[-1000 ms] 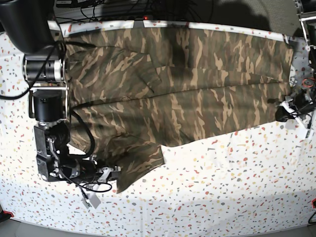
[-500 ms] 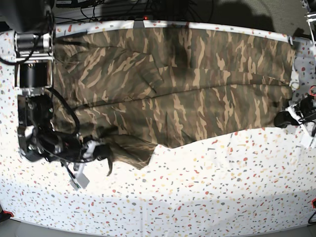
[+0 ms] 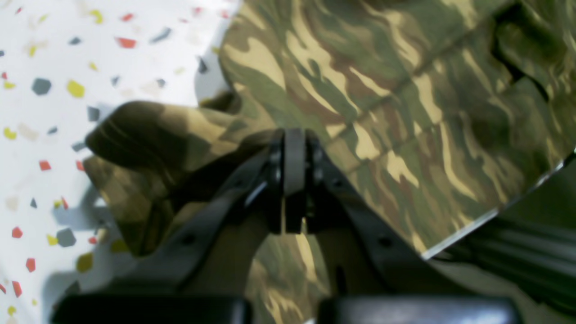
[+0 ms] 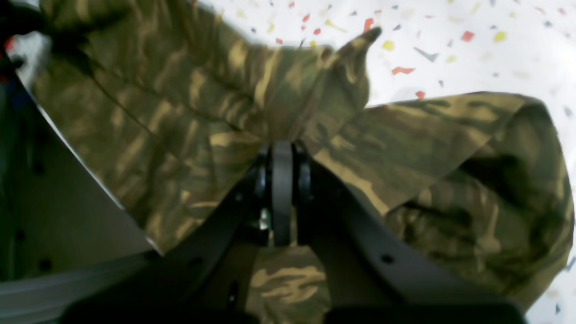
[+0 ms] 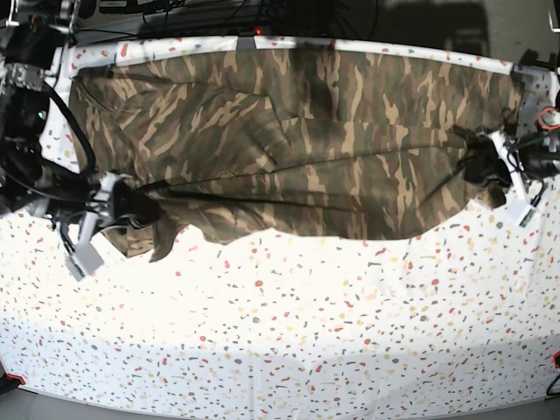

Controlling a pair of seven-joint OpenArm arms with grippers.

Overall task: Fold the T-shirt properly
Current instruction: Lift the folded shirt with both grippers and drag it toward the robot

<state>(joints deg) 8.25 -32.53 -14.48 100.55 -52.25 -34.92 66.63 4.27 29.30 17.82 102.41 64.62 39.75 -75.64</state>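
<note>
The robot's left gripper needs to release the T-shirt's lifted far edge on the shirt's near corner (image 5: 499, 70) on that gripper's side.
The camouflage T-shirt (image 5: 297, 131) lies spread across the near half of the speckled table, its far edge lifted and drawn taut between both arms. On the base view's left, my right gripper (image 5: 131, 206) is shut on a bunched fold of the shirt (image 4: 288, 112); its black fingers (image 4: 282, 189) press together with cloth pinched at the tips. At the right of that view my left gripper (image 5: 490, 162) is shut on the shirt's other end. The left wrist view shows its closed fingers (image 3: 294, 180) clamping a raised fold of the shirt (image 3: 180, 135).
The white speckled table (image 5: 306, 332) stretches toward the far edge. Dark cables and equipment (image 5: 219, 13) sit beyond the table's near edge. The arm bodies (image 5: 26, 131) stand at the table's left and right sides.
Both grippers have moved toward the near side, dragging the shirt's far edge with them. The sleeve that hung at the far right is now pulled up and the far edge runs straighter.
</note>
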